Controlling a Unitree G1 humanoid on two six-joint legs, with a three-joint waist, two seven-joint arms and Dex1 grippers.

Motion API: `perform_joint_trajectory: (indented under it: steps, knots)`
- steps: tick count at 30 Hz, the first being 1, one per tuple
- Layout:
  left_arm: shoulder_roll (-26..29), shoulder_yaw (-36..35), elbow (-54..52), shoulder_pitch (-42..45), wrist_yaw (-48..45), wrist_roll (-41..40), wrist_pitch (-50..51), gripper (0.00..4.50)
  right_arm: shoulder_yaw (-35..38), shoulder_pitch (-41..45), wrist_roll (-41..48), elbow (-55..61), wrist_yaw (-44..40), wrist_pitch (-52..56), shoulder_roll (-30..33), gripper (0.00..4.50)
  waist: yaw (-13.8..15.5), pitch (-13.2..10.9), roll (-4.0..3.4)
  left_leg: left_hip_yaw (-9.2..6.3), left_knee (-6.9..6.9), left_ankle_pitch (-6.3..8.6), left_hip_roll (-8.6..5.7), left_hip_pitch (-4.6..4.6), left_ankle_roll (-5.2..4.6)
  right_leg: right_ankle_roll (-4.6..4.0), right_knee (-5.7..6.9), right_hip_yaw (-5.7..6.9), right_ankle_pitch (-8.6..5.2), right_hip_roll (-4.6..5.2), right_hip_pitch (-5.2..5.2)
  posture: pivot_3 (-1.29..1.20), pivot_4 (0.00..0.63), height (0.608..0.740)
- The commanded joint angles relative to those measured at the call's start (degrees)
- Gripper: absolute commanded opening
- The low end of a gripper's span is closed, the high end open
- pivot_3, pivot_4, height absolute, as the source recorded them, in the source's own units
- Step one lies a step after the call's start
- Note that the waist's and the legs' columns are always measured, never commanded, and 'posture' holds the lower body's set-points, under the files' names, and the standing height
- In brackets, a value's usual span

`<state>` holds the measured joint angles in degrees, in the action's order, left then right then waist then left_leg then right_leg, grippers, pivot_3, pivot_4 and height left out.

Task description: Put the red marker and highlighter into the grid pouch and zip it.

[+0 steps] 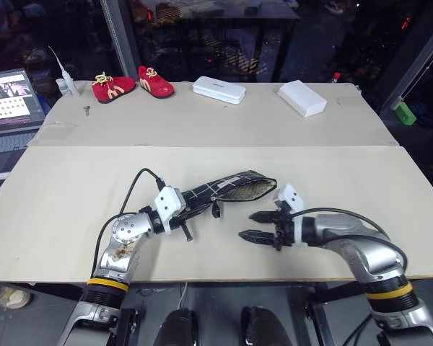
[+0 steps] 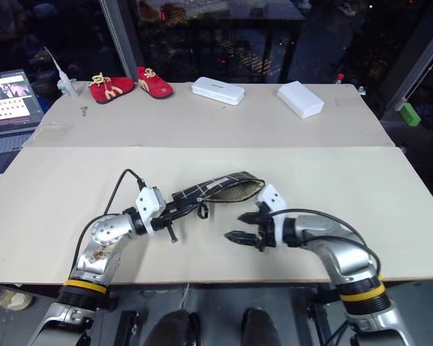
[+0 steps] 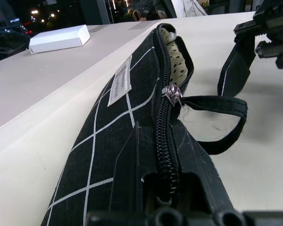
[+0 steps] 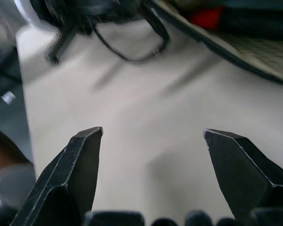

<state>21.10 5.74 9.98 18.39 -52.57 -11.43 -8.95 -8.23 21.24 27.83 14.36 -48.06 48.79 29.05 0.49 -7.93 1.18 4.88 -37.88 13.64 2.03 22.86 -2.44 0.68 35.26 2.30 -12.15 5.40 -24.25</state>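
Observation:
The grid pouch's opening gapes past the zipper pull, so the robot's right gripper should take the black loop (image 1: pixel 216 209) near the zipper pull and draw it to the open end of the pouch.
The grid pouch (image 1: pixel 224 186), black with white lines, lies across the middle of the near table. Its right end gapes open on a pale dotted lining. My left gripper (image 1: pixel 193 197) is shut on the pouch's left end, along the zipper (image 3: pixel 166 136). The zipper pull (image 3: pixel 172 94) sits partway along, and its black loop (image 3: pixel 219 141) hangs onto the table. My right gripper (image 1: pixel 247 225) stands open and empty just off the pouch's mouth, on the side of the front edge. A red piece, apparently the red marker (image 4: pixel 205 18), shows inside the mouth. The highlighter is hidden.
On the far table stand two red shoes (image 1: pixel 133 84) and two white cases (image 1: pixel 219 89) (image 1: pixel 302 97). A laptop (image 1: pixel 11 97) sits at the far left, and a green block (image 1: pixel 404 113) off the right edge. The table's front edge (image 1: pixel 224 280) runs close under both arms.

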Motion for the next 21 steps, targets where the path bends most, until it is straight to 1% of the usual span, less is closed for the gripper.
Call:
perform_joint_trajectory:
  steps: [1, 3, 5, 11, 18, 20, 21]
  knots:
    - [-0.2, -0.2, -0.1, 1.4, -0.3, -0.8, -0.7, 0.00, -0.3, 3.7, 0.1, 0.7, 5.0, 3.2, -3.3, 3.80, 0.1, 0.0, 0.00, 0.00, 0.00, 0.00, -0.01, -0.01, 0.00, 0.00, 0.00, 0.00, 0.00, 0.00, 0.01, 0.00, 0.150, 0.740]
    - [-0.6, 0.1, 0.6, 1.9, -0.4, -0.7, -0.9, 0.00, -1.2, 8.1, -0.2, -1.1, 8.5, 4.9, -7.9, 3.80, -0.1, 0.0, -0.01, 0.00, 0.00, 0.00, -0.02, -0.01, 0.00, 0.00, 0.01, 0.01, 0.00, -0.02, 0.00, 0.00, 0.150, 0.740]
    - [-0.9, 0.2, 1.0, 2.2, -0.5, -0.6, -1.0, 0.00, -1.3, 10.5, 0.0, -2.0, 9.9, 6.0, -10.3, 3.80, -0.4, 0.0, -0.01, 0.00, 0.00, -0.01, -0.03, -0.02, 0.01, -0.01, 0.06, -0.01, 0.00, -0.07, -0.02, 0.00, 0.150, 0.740]
    - [-1.4, 0.4, 1.9, 2.7, -0.8, -0.5, -1.5, 0.00, -3.0, 13.7, 0.1, -2.5, 10.0, 8.2, -11.3, 3.80, 0.0, 0.0, -0.01, -0.10, 0.00, -0.01, -0.06, 0.16, 0.01, 0.04, -0.03, 0.04, 0.01, -0.04, -0.03, 0.00, 0.150, 0.740]
    - [-1.5, 0.3, 2.2, 2.7, -0.7, -0.5, -1.6, 0.00, -3.7, 13.8, -0.1, -2.7, 9.0, 8.7, -10.0, 3.80, 0.0, 0.0, -0.01, -0.09, 0.00, -0.01, -0.08, 0.14, 0.01, 0.10, -0.04, 0.03, 0.05, -0.05, -0.02, 0.00, 0.150, 0.740]
    - [-1.5, 0.2, 2.2, 2.6, -0.7, -0.5, -1.5, 0.00, -4.3, 13.6, -0.7, -3.1, 9.3, 8.3, -9.9, 3.30, -0.1, 0.0, -0.01, -0.10, 0.00, -0.01, -0.08, 0.14, 0.01, 0.10, -0.04, 0.03, 0.05, -0.07, -0.02, 0.00, 0.150, 0.740]
    - [-1.5, 0.2, 2.2, 2.6, -0.7, -0.5, -1.5, 0.00, -4.6, 13.4, -1.2, -3.3, 9.5, 7.8, -9.9, 3.13, -0.1, 0.0, -0.01, -0.10, 0.00, -0.01, -0.08, 0.14, 0.01, 0.10, -0.04, 0.03, 0.05, -0.07, -0.02, 0.00, 0.150, 0.740]
